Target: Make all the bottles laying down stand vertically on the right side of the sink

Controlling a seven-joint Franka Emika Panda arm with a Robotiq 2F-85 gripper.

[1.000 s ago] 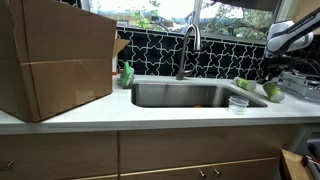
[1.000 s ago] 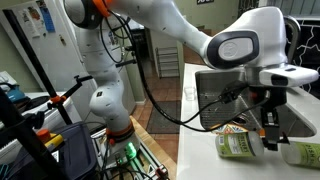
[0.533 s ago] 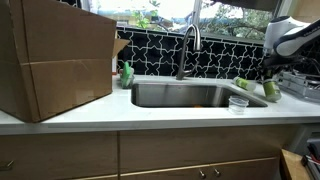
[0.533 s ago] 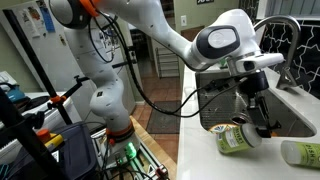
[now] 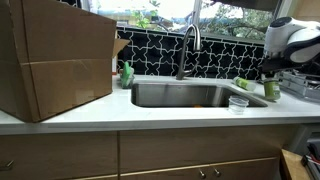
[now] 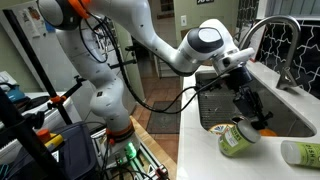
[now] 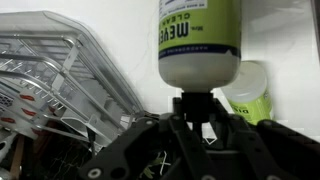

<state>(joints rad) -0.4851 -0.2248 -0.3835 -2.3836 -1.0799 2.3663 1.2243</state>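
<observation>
The light-green bottle will be released on the white counter (image 5: 273, 101) between the sink and the wire dish rack.
Two light-green bottles are on the white counter right of the sink (image 5: 180, 96). My gripper (image 7: 196, 108) is shut on the dark cap of one bottle (image 7: 200, 35). In one exterior view this bottle (image 6: 235, 139) (image 5: 272, 90) looks tilted and in the other nearly upright, with its base low by the counter and the gripper (image 6: 254, 115) at its cap end. The other bottle (image 6: 300, 152) lies on its side nearby. It also shows in the wrist view (image 7: 250, 95) and in an exterior view (image 5: 243, 84).
A wire dish rack (image 7: 60, 70) stands close beside the gripper, at the far right of the counter (image 5: 300, 85). A clear cup (image 5: 238, 103) sits by the sink's right rim. A bright green soap bottle (image 5: 127, 73) and a large cardboard box (image 5: 55, 60) are left of the sink.
The arm has risen a little with the held bottle, which has tipped further upright. The second bottle has not moved.
</observation>
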